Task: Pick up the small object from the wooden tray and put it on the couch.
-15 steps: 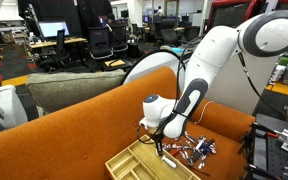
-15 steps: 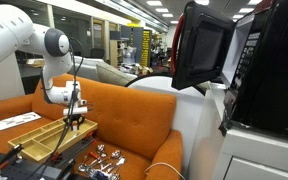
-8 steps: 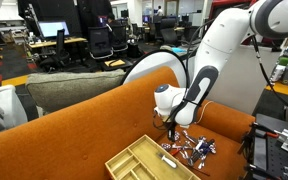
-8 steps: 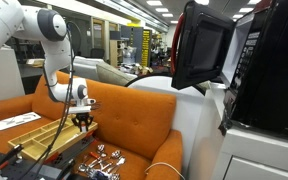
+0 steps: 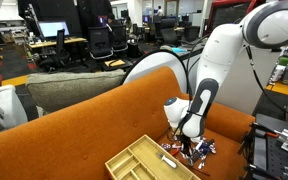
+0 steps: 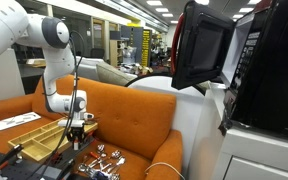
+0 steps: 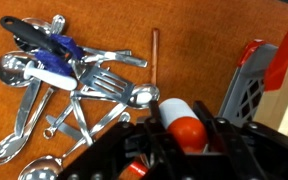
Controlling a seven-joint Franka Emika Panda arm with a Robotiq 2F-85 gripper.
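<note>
Next, my gripper should lower the small object and release it on the couch (image 5: pixel 190 162) (image 7: pixel 189 82) between the copper-coloured stick and the grey ribbed part. The small object still hangs well above the seat, so it's too early to let go.
My gripper (image 7: pixel 181 126) is shut on a small capsule-shaped object (image 7: pixel 176 113) with a white end and an orange-red end. It hangs well above the burnt-orange couch (image 5: pixel 74 130) seat, beside a pile of metal cutlery (image 7: pixel 74 95). In both exterior views the gripper (image 5: pixel 189 147) (image 6: pixel 76 138) is just past the end of the pale wooden tray (image 5: pixel 134 160) (image 6: pixel 34 135), which lies on the couch (image 6: pixel 124 115) seat. The object isn't touching the fabric.
Spoons, forks and blue-handled utensils (image 5: pixel 189 150) lie heaped on the seat next to the tray. A thin copper-coloured stick (image 7: pixel 154 60) lies on the fabric. A grey ribbed part with red (image 7: pixel 249 85) stands at the right of the wrist view. A grey-olive seat (image 5: pixel 79 90) is behind the couch.
The gripper has moved away from over the tray, along the seat to the cutlery pile, and has come down lower, with the object still in it.
</note>
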